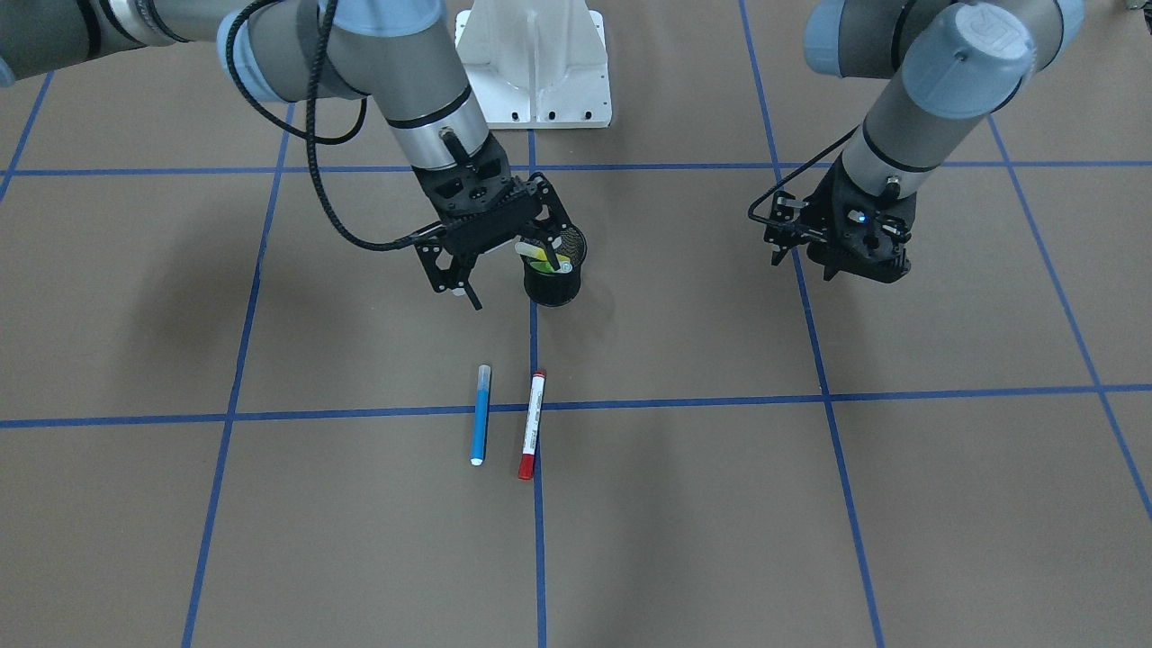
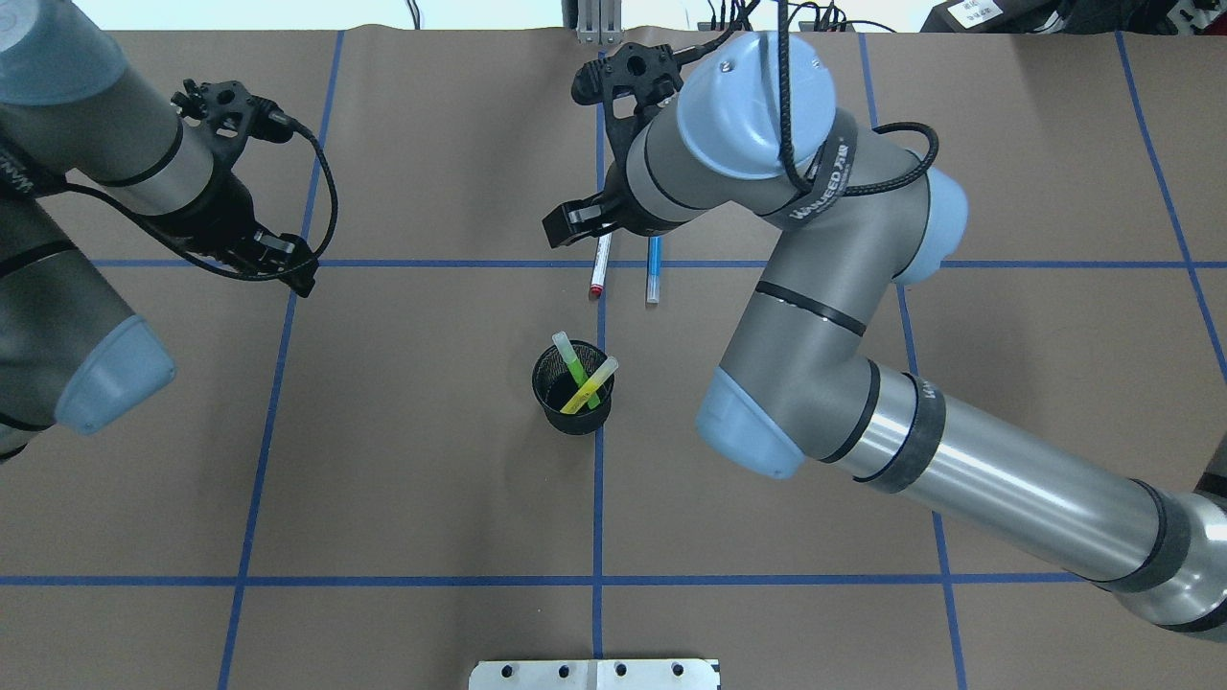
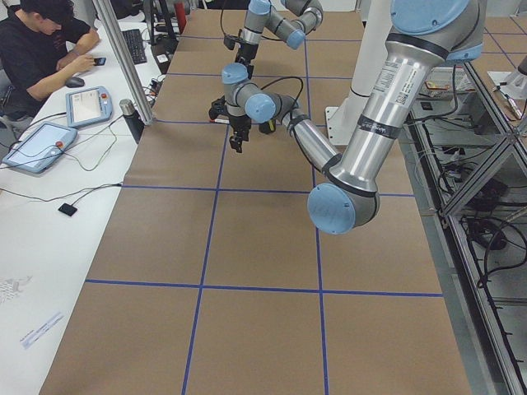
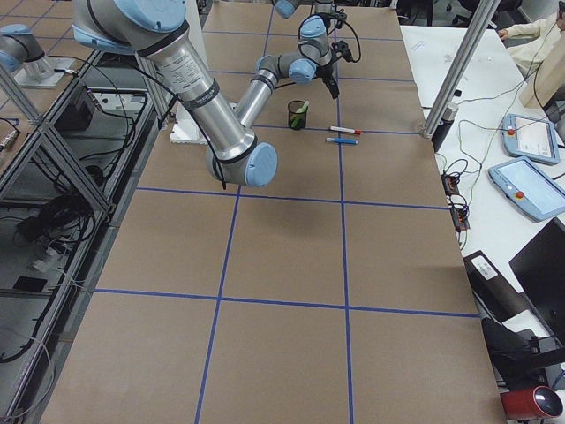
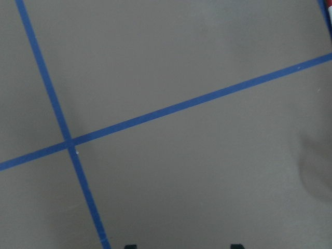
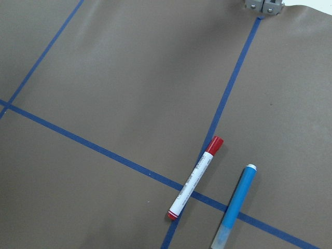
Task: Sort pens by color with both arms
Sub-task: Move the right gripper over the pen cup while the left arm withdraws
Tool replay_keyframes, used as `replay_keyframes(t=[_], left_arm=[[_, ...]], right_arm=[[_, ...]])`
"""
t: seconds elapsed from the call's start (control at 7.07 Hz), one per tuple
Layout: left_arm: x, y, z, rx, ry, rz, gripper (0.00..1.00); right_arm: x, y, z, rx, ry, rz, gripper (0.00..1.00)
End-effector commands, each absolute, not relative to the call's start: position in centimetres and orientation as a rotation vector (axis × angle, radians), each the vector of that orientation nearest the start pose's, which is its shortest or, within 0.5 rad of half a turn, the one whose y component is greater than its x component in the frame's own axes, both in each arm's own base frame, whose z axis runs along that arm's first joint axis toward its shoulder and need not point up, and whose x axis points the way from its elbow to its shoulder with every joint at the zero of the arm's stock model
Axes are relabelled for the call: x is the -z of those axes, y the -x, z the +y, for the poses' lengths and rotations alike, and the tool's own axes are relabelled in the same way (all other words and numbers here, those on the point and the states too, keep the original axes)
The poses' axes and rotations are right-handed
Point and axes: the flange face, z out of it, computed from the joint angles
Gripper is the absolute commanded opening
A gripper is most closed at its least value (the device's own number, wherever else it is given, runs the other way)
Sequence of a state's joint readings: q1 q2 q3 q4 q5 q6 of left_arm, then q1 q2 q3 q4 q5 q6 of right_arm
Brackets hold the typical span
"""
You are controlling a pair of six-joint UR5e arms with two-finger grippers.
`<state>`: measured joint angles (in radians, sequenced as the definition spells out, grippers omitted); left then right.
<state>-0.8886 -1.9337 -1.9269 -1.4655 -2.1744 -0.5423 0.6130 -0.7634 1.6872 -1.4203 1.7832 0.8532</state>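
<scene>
The top end of a pen (image 1: pixel 557 259) stands inside the black mesh cup, and my right gripper needs to go there next and close on it.
The blue pen (image 1: pixel 481 414) and the white pen with a red cap (image 1: pixel 532 425) lie side by side on the brown table across a blue tape line. They also show in the overhead view, blue (image 2: pixel 654 271) and white (image 2: pixel 600 268), and in the right wrist view, blue (image 6: pixel 236 205) and white (image 6: pixel 195 178). The green pen (image 2: pixel 572 361) and the yellow pen (image 2: pixel 590 386) stand in the black mesh cup (image 2: pixel 572 402). My right gripper (image 1: pixel 519 284) hangs open and empty above the table between the cup and the two pens. My left gripper (image 1: pixel 846 261) is open and empty, far off to the side.
The white base pedestal (image 1: pixel 534 63) stands behind the cup. Blue tape lines (image 5: pixel 171 109) form a grid on the table. An operator (image 3: pixel 41 41) sits at a side desk with tablets. The right arm's elbow (image 2: pixel 757 422) hangs over the table near the cup.
</scene>
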Motion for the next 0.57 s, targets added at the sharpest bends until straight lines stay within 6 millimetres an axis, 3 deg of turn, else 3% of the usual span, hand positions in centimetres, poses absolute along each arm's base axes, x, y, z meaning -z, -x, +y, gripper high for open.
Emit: replay_keyframes(t=[0.0, 0.42], left_arm=[[-33.2, -28.2, -47.8, -0.338, -0.152, 0.808, 0.68], [-33.5, -27.6, -47.2, -0.336, -0.148, 0.809, 0.69]], right_arm=[[-8.6, 53.1, -45.7, 0.180, -0.524, -0.914, 0.99], [-10.8, 56.9, -44.2, 0.176, -0.499, -0.862, 0.97]])
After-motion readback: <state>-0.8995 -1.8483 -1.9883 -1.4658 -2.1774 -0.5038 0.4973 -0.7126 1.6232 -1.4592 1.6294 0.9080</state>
